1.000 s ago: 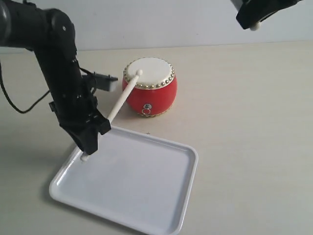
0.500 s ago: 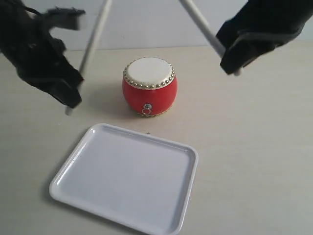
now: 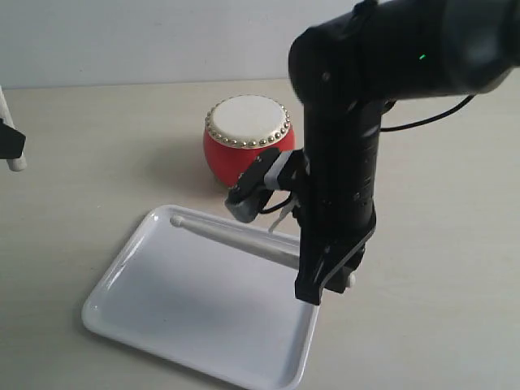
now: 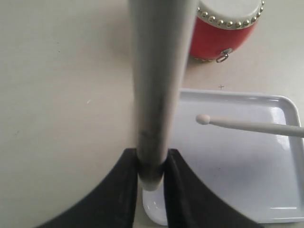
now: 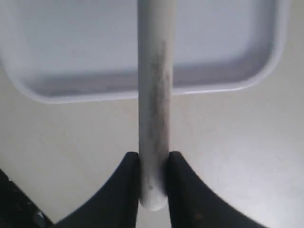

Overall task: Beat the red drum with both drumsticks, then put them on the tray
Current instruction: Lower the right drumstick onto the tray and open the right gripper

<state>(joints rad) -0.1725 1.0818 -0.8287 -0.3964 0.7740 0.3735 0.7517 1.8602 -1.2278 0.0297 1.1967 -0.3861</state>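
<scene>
Next, I release the drumstick from my right gripper inside the tray [image 3: 223, 266], laying it along the tray's rim on the side that faces the red drum. The drumstick now reaches low across the tray.
The red drum [image 3: 236, 154] stands behind the tray [image 3: 162, 325], partly hidden by the right arm. My right gripper [image 3: 323, 286] is shut on one drumstick [image 3: 236, 238]. That stick reaches low across the tray, its rounded tip [image 4: 203, 118] near the far left corner; I cannot tell whether it touches. The right wrist view shows the stick [image 5: 153, 95] clamped between the jaws [image 5: 153, 183] over the tray's rim [image 5: 142, 90]. My left gripper [image 3: 8, 145] sits at the left edge, shut on the other drumstick [image 4: 156, 71], beside the tray [image 4: 266, 161] and away from the drum [image 4: 223, 28].
The right arm's black links [image 3: 349, 146] stand over the tray's right side and hide part of the drum, with a grey wrist camera [image 3: 252, 191] and cables beside them. The beige tabletop [image 3: 439, 268] runs to a pale wall behind.
Both sticks were raised above the drum. The right arm has swung down across the middle and brought its stick low over the tray. The left arm has drawn out to the left edge.
</scene>
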